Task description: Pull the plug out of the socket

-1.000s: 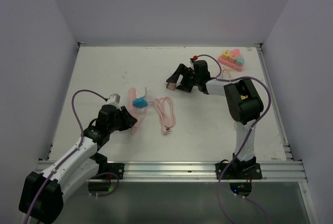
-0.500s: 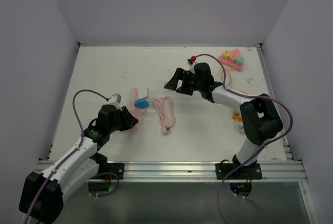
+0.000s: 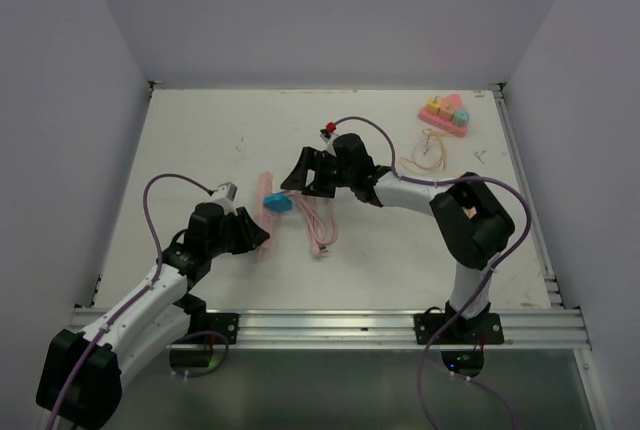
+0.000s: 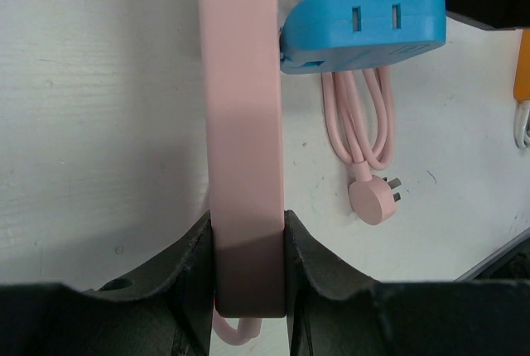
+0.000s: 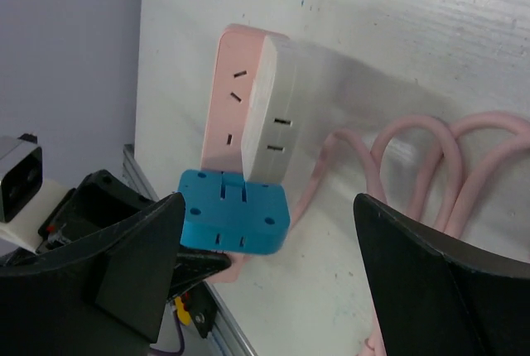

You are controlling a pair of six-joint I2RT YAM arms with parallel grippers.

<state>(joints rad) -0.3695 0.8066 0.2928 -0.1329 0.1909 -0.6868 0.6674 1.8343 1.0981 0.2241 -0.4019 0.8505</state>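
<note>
The strip's near end, far from the white adapter, is in my left gripper, so that gripper should open and take the strip closer to the blue plug (image 4: 244,116).
A pink power strip (image 3: 265,190) is held up above the white table, with a blue plug (image 3: 277,202) and a white adapter pushed into it. My left gripper (image 3: 256,235) is shut on the near end of the strip (image 4: 242,124), one finger on each side. In the left wrist view the blue plug (image 4: 364,29) sticks out to the right of the strip. My right gripper (image 3: 300,176) is open and hovers beside the plug. In the right wrist view the blue plug (image 5: 236,211) sits between my spread fingers (image 5: 141,257), below the white adapter (image 5: 277,120). I cannot tell whether the fingers touch it.
The strip's coiled pink cable (image 3: 318,220) and its pink plug (image 4: 373,199) lie right of the strip. A pink toy with coloured blocks (image 3: 445,115) and a yellow loop (image 3: 428,155) sit at the back right. Walls close in on three sides.
My right gripper has swung left and nearer, from the back middle of the table to beside the blue plug. My left gripper still holds the strip in the same place.
</note>
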